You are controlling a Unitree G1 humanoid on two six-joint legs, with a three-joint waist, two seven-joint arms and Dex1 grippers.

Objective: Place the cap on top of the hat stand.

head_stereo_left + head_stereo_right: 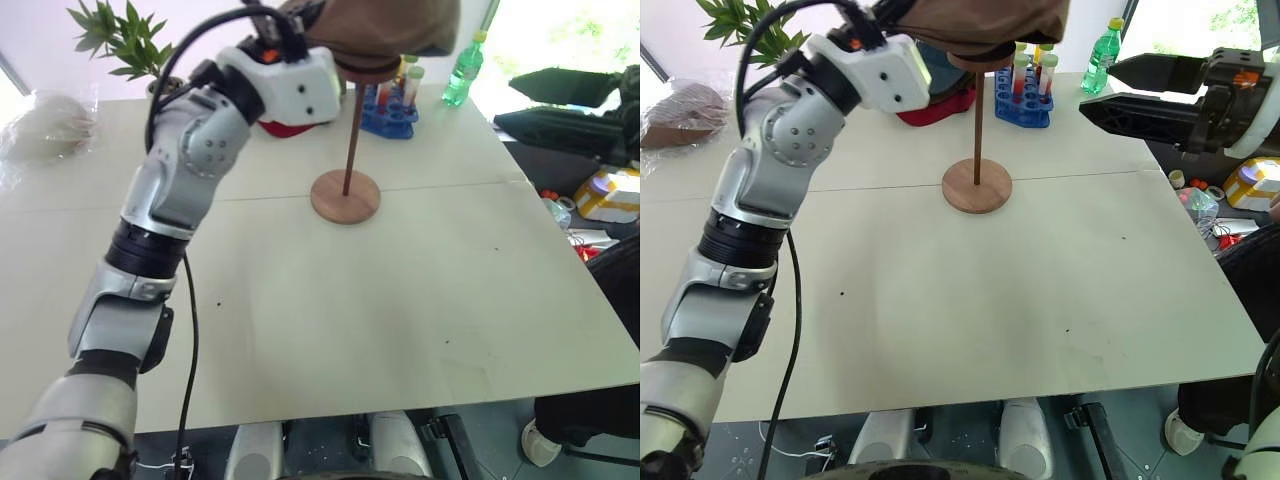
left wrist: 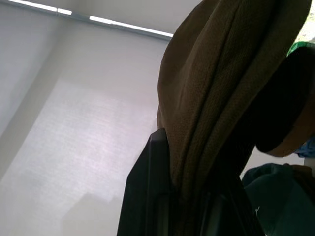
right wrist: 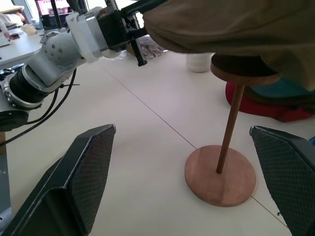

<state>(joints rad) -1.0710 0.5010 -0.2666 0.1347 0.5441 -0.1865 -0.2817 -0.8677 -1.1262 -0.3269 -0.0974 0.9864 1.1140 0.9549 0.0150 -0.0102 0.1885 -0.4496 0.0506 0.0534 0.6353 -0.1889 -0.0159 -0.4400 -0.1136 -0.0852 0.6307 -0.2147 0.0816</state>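
Note:
Next, my left gripper lets go of the brown cap over the round disc atop the hat stand's thin rod (image 1: 354,103) (image 2: 288,105).
The brown cap (image 1: 385,25) hangs from my left gripper (image 2: 189,209), which is shut on its fabric edge. It is held high over the table, right above the hat stand's disc top (image 3: 243,73), and spreads wider than the disc. I cannot tell whether cap and disc touch. The hat stand's thin dark rod (image 1: 978,130) rises from a round wooden base (image 1: 977,186) at the middle of the table's far half. My right gripper (image 1: 1097,90) is open and empty to the right of the stand, pointing toward it, with both mesh-faced fingers (image 3: 88,172) wide apart.
Behind the stand lie a red cap (image 1: 940,105), a blue rack of tubes (image 1: 1025,100) and a green bottle (image 1: 1100,60). At the far left are a plant (image 1: 125,40) and a plastic bag (image 1: 45,125). Clutter (image 1: 610,195) sits beyond the white table's right edge (image 1: 560,230).

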